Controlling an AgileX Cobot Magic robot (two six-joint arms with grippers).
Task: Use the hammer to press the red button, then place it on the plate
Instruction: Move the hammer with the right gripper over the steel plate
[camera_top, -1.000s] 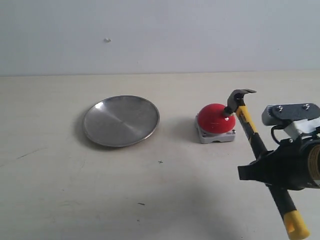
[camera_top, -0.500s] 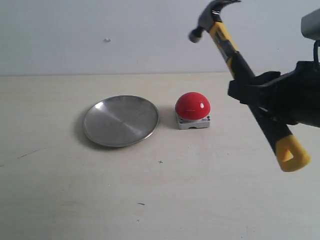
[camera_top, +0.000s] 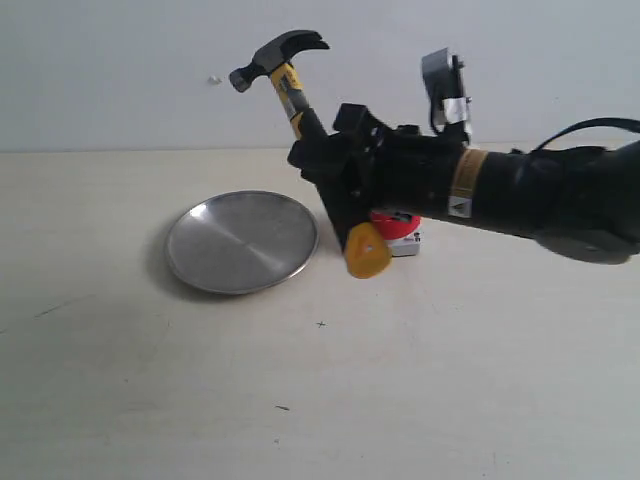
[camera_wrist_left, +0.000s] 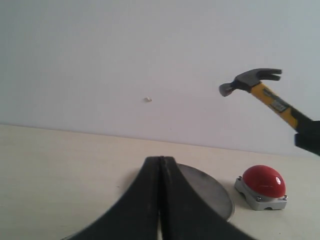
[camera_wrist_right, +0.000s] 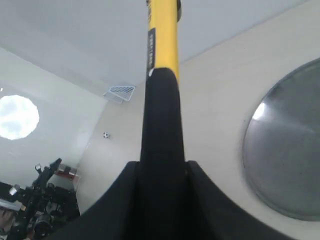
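Next, I let go of the hammer, now held in the air, with my right gripper across the near rim of the silver plate (camera_top: 237, 268) (camera_wrist_right: 288, 171), so that its yellow end juts out.
My right gripper (camera_top: 335, 175) is shut on the black handle of the hammer (camera_top: 296, 100), holding it in the air. Its dark head (camera_top: 275, 55) points up and left, and its yellow end (camera_top: 367, 252) hangs low by the plate's right rim. The silver plate (camera_top: 242, 241) lies on the table just left of the gripper. The red button (camera_top: 398, 224) is mostly hidden behind the arm; the left wrist view shows its whole dome (camera_wrist_left: 264, 180) beside the plate (camera_wrist_left: 210, 192). My left gripper (camera_wrist_left: 160, 162) is shut and empty, out of the exterior view. The right wrist view shows the handle (camera_wrist_right: 161, 105) between the jaws.
The right arm (camera_top: 520, 195) stretches across from the right edge above the table. A pale wall (camera_top: 120, 70) stands behind the beige table (camera_top: 300, 400).
The right arm has swung left with the hammer, from the right of the button to the plate's right edge, and now covers most of the button. The hammer's head has risen.
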